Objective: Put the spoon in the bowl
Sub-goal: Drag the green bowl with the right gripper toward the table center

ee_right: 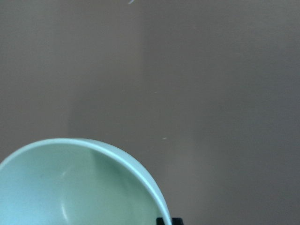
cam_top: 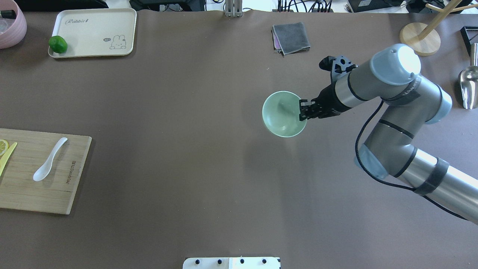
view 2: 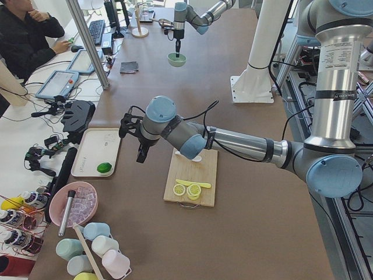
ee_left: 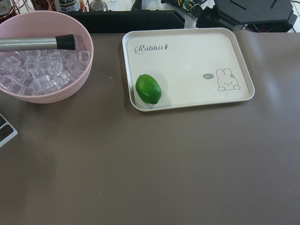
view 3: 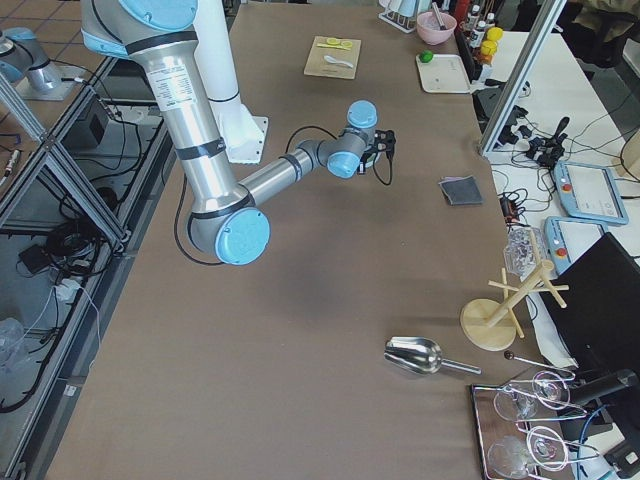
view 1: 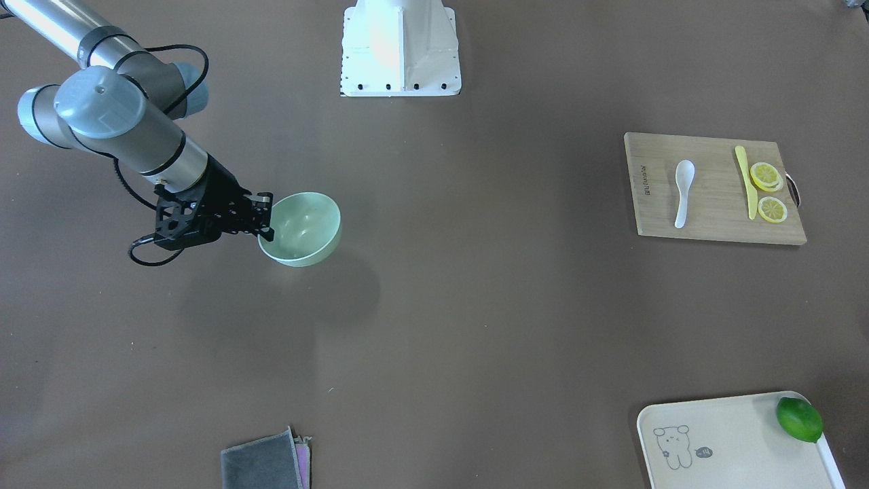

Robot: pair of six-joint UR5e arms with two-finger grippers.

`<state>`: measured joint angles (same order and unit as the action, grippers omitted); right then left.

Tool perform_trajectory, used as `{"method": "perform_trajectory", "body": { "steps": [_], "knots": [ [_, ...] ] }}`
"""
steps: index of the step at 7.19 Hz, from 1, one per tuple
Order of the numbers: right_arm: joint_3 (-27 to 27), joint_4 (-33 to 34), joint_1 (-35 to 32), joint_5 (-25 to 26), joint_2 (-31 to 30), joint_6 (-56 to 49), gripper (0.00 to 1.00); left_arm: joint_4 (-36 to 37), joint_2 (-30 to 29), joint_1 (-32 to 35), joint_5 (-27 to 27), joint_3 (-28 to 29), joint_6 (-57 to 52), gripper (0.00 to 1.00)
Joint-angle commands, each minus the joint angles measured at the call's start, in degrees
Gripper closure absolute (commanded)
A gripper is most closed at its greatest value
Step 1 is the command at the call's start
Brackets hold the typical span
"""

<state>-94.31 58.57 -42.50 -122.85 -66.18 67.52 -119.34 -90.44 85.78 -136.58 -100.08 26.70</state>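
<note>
I need to set the mint-green bowl on the bare table straight out from the white base (view 1: 407, 250) with my right gripper.
The pale mint-green bowl (view 1: 302, 227) is on the robot's right half of the table and also shows in the overhead view (cam_top: 282, 114). My right gripper (view 1: 266, 217) is shut on its rim, one finger inside and one outside (cam_top: 303, 111). The bowl is tilted and its shadow lies offset, so it looks lifted off the table. The right wrist view shows the bowl's rim (ee_right: 108, 152). The white spoon (view 1: 682, 191) (cam_top: 49, 159) lies on the wooden cutting board (view 1: 652, 204), far from the bowl. My left gripper (view 2: 143, 154) hovers between board and tray; it is open.
A yellow plastic knife (view 1: 747, 182) and lemon slices (view 1: 767, 176) lie on the board. A cream tray (cam_top: 93, 33) holds a lime (cam_top: 58, 44). A pink bowl of ice (ee_left: 42, 56), a grey cloth (cam_top: 291, 37), a wooden stand (cam_top: 420, 37) and a metal scoop (cam_top: 468, 84) stand around the edges.
</note>
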Motion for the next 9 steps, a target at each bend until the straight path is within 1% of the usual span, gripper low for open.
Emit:
{"method": "perform_trajectory", "body": {
  "steps": [1, 2, 4, 5, 6, 7, 8, 9],
  "knots": [
    [5.9, 0.2, 4.6, 5.1, 7.4, 0.1, 1.0, 0.1, 0.0, 0.0, 0.0, 0.4, -0.2, 0.02],
    [8.9, -0.2, 5.2, 5.8, 9.4, -0.1, 1.0, 0.2, -0.1, 0.0, 0.1, 0.5, -0.2, 0.02],
    [11.8, -0.2, 5.8, 6.7, 12.6, 0.0, 1.0, 0.2, -0.1, -0.2, 0.1, 0.5, -0.2, 0.02],
    [12.7, 0.0, 6.5, 6.7, 13.8, 0.0, 1.0, 0.1, -0.1, -0.3, 0.1, 0.5, -0.2, 0.02],
    [12.7, 0.0, 7.3, 8.0, 13.8, 0.0, 1.0, 0.1, -0.2, -0.3, 0.1, 0.5, -0.2, 0.02],
    [12.7, 0.0, 7.5, 8.2, 14.1, 0.0, 1.0, 0.2, -0.3, -0.3, 0.1, 0.6, -0.2, 0.02],
    [12.7, 0.1, 7.5, 8.2, 14.1, 0.0, 0.63, 0.1, -0.3, -0.3, 0.1, 0.7, -0.2, 0.02],
    [13.0, 1.3, 8.0, 8.3, 15.0, 0.1, 0.06, 0.1, -0.3, -0.3, 0.0, 0.7, -0.2, 0.02]
  ]
}}
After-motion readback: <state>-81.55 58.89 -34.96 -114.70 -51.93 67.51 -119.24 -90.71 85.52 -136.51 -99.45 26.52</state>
